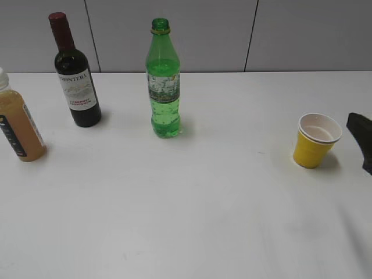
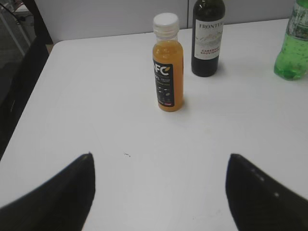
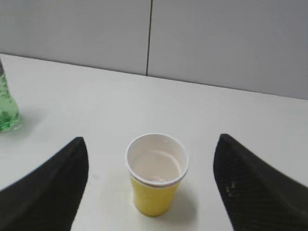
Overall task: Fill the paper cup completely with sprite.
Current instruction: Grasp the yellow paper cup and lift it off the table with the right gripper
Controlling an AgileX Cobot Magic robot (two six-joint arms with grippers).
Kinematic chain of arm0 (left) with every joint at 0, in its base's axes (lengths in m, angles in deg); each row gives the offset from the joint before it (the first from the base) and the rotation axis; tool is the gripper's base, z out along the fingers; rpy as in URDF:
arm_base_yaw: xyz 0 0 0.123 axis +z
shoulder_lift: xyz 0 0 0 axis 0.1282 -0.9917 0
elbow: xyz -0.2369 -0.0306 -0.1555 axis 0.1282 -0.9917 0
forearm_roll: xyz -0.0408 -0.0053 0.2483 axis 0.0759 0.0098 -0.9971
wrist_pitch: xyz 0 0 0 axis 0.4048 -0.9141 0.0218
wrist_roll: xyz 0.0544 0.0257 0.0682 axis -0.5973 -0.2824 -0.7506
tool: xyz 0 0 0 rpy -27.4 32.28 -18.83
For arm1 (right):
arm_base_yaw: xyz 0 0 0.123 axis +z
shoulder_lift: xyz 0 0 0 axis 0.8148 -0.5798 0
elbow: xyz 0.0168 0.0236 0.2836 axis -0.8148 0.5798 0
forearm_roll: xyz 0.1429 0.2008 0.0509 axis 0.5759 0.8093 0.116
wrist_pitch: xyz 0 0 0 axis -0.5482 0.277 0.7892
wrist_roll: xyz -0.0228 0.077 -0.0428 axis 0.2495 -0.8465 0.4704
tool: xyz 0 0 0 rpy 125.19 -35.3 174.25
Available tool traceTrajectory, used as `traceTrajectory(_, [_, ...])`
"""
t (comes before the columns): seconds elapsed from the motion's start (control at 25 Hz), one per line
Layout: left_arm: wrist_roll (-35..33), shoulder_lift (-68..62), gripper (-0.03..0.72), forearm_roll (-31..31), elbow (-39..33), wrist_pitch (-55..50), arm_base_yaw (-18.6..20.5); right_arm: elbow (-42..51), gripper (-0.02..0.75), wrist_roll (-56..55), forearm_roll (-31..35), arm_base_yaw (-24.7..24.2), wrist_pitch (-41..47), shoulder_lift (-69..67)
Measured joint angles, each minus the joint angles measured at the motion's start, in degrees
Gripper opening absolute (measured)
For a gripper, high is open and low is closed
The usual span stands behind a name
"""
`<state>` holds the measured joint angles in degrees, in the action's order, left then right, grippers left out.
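Note:
My right gripper moves to the paper cup next and grabs it around the cup's yellow side (image 1: 310, 152) (image 3: 154, 197), below its white rim.
The yellow paper cup (image 1: 314, 141) stands upright and empty at the right of the white table. In the right wrist view the cup (image 3: 156, 175) stands between the open fingers of my right gripper (image 3: 151, 192), untouched. Only a dark tip of the right gripper (image 1: 361, 136) shows at the exterior view's right edge. The green sprite bottle (image 1: 163, 81) stands upright and capped at the back centre. It also shows in the left wrist view (image 2: 292, 48) and the right wrist view (image 3: 6, 103). My left gripper (image 2: 159, 192) is open and empty over bare table.
A dark wine bottle (image 1: 75, 75) with a white label stands back left. An orange juice bottle (image 1: 16, 119) with a white cap stands at the left edge. In the left wrist view the juice bottle (image 2: 168, 67) is ahead of the fingers. A grey wall lies behind the table.

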<state>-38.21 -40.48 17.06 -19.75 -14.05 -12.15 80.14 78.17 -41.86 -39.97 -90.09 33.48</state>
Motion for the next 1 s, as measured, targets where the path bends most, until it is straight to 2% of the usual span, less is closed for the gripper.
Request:
traceTrajectory(0.2, [0.0,0.0,0.642,0.0,0.0,0.0,0.0,1.31,0.618,-1.19,0.0,1.87,-8.05,-7.55])
traceTrajectory(1.0, [0.01,0.0,0.604,0.0,0.0,0.0,0.0,1.54,0.616,-7.87,-0.02,1.93,-34.34,-32.78])
